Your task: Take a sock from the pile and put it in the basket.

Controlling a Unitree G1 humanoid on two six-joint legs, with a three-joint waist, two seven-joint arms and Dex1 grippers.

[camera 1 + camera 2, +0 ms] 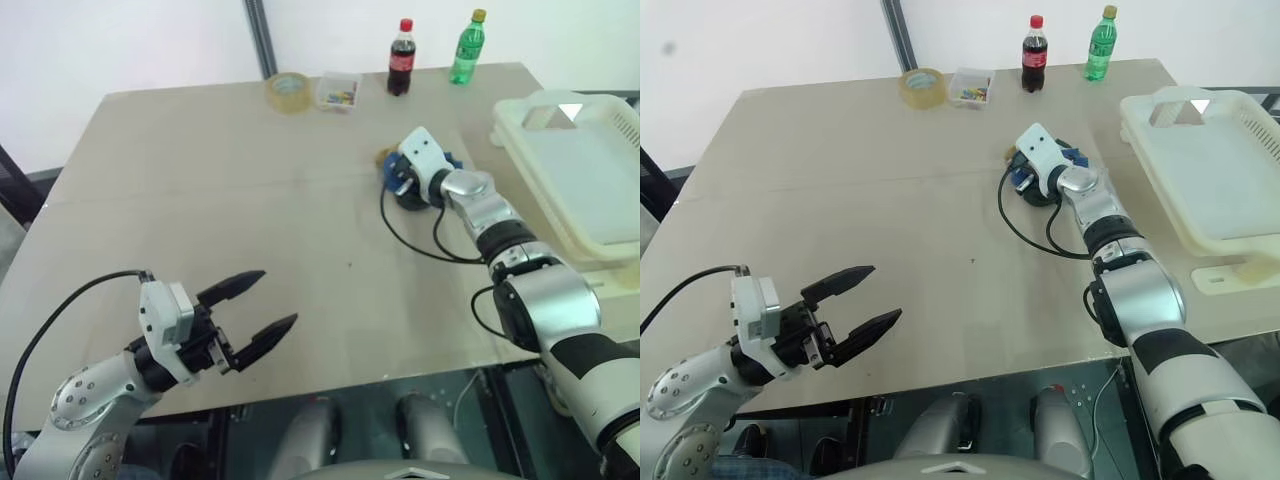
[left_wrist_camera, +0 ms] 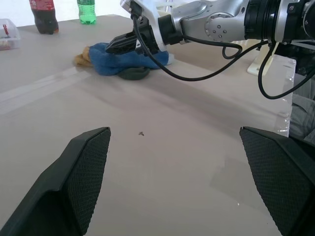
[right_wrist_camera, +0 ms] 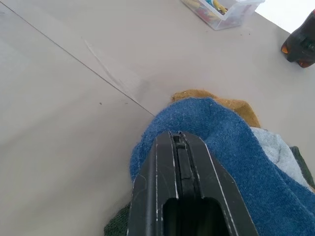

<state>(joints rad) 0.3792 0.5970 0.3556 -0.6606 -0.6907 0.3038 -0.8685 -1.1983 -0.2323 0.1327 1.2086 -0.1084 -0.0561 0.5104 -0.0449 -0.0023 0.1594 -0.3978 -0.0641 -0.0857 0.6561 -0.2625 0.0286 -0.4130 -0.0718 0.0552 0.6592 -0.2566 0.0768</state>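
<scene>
The blue sock lies smooth under the closed fingers of my right gripper, so next I open them and pinch a fold of its fabric (image 3: 170, 126) before lifting.
The pile (image 2: 123, 64) lies on the far right part of the tan table (image 1: 200, 200), near the basket (image 1: 520, 112), a cream-white tub at the table's right edge. The sock (image 3: 236, 147), bright blue, sits on top of a mustard-yellow sock (image 3: 231, 104), a light grey one (image 3: 275, 147) and a dark green-grey one (image 2: 134, 73). My right gripper (image 3: 175, 137) is shut, its tips at the blue fabric, which lies smooth around them. My left gripper (image 1: 278, 298) hovers open near the table's front left, holding nothing.
At the table's back edge stand a roll of tape (image 1: 288, 90), a clear box of small coloured items (image 1: 337, 92), a cola bottle (image 1: 401, 58) and a green bottle (image 1: 467, 48). A black cable (image 1: 400, 235) loops from my right wrist over the table.
</scene>
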